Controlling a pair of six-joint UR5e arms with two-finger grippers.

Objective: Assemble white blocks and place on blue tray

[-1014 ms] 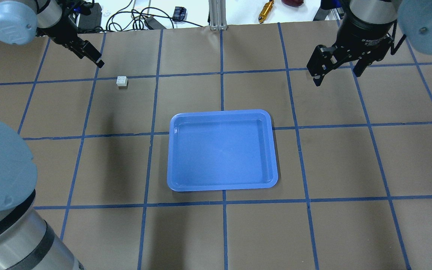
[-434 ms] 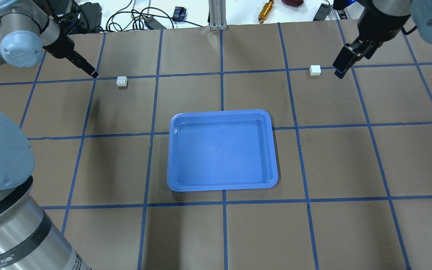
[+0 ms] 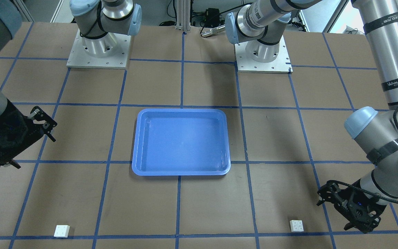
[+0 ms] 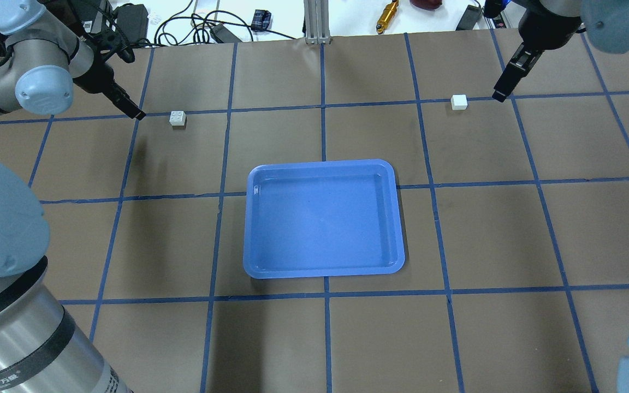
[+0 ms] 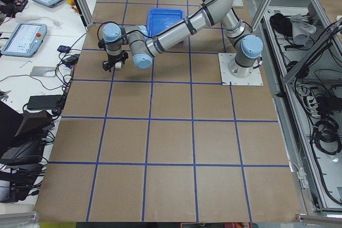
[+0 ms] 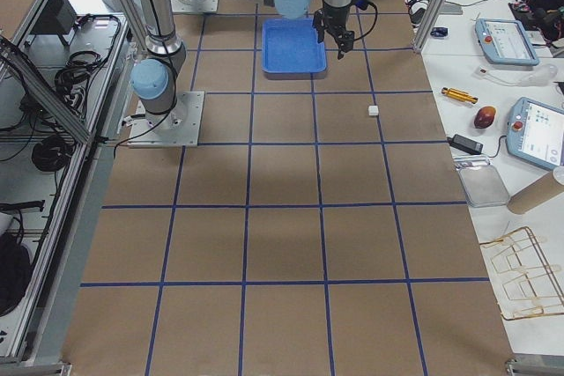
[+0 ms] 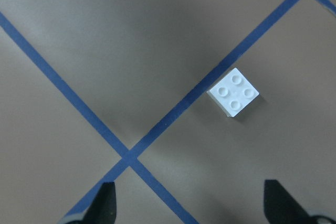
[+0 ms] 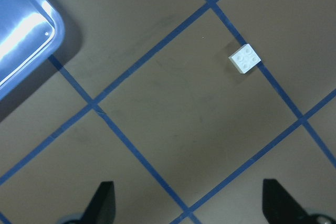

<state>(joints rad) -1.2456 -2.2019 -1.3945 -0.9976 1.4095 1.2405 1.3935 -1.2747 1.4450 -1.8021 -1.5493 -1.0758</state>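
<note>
My left gripper is to go to the nearest white block next and close on the block's tape-line side (image 3: 297, 230) (image 7: 221, 81) and its opposite side.
Two white blocks lie apart on the brown table. One white block (image 4: 178, 118) (image 7: 233, 92) (image 3: 297, 225) lies just right of my left gripper (image 4: 137, 114) (image 7: 191, 203) (image 3: 337, 213), which is open and empty above the table. The other white block (image 4: 459, 102) (image 8: 245, 58) (image 3: 62, 231) lies left of my right gripper (image 4: 500, 95) (image 8: 189, 203) (image 3: 35, 152), which is also open and empty. The blue tray (image 4: 322, 272) (image 3: 181, 171) sits empty at the table's middle; its corner (image 8: 31, 30) shows in the right wrist view.
Blue tape lines grid the table. Cables, a gold tool (image 4: 387, 15) and a metal post (image 4: 314, 22) lie beyond the far edge. The arm bases (image 3: 98, 48) stand on the robot's side of the table.
My right gripper has swung right and back, uncovering the white block beneath it. My left gripper has moved nearer along the tape line beside its block. Blocks and tray have not moved.
</note>
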